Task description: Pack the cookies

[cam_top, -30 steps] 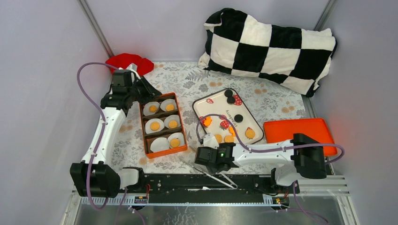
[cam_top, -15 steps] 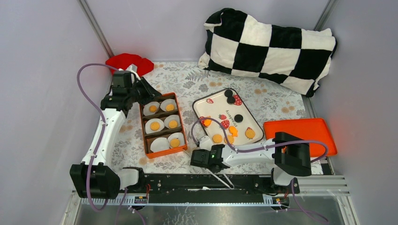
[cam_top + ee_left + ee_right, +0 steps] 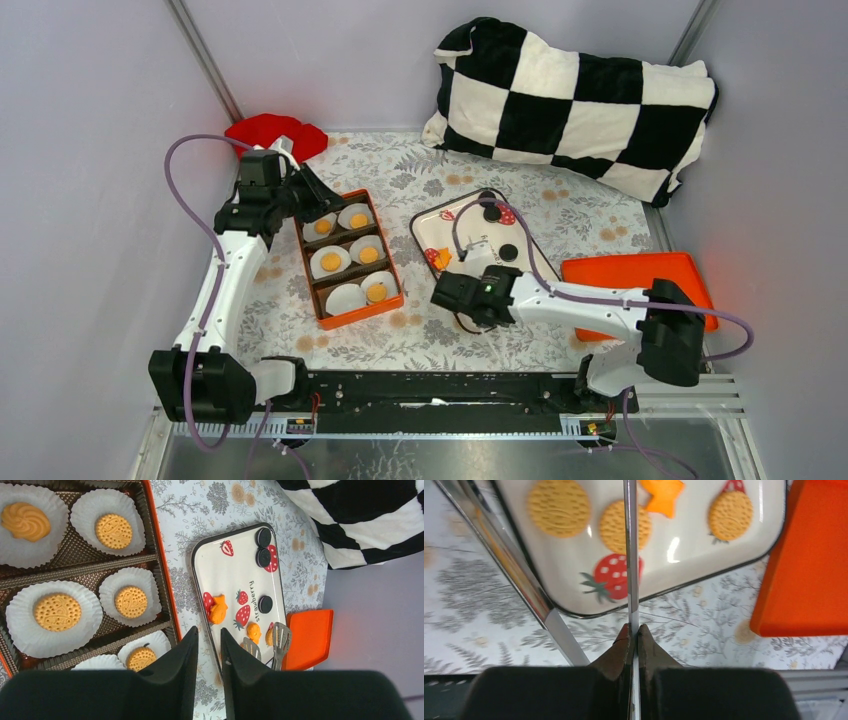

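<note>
One arm of the metal tongs is outside the fingers of my right gripper, so next I open that gripper and take both arms [image 3: 633, 607] before I pick up a cookie.
Round golden cookies [image 3: 559, 507] and orange fish-shaped pieces [image 3: 664, 495] lie on the white strawberry tray [image 3: 455, 225], with black cookies [image 3: 263, 537] at its far end. More cookies [image 3: 114, 531] sit in paper cups in the orange box [image 3: 362, 312]. My right gripper [image 3: 633, 627] is shut on one arm of the metal tongs [image 3: 631, 555] at the tray's near end [image 3: 462, 295]; the tong heads [image 3: 281, 635] reach over the tray. My left gripper [image 3: 209, 632] hovers by the box's far corner [image 3: 325, 205], jaws narrowly apart with nothing between them.
An orange lid [image 3: 620, 275] lies right of the tray. A black-and-white checked pillow [image 3: 580, 100] fills the back right, and a red cloth [image 3: 275, 130] lies at the back left. Grey walls close in on both sides.
My right gripper shut on the tongs at the near edge and carried them forward to the tray's near end. The orange box has shifted slightly. The left arm has stayed put.
</note>
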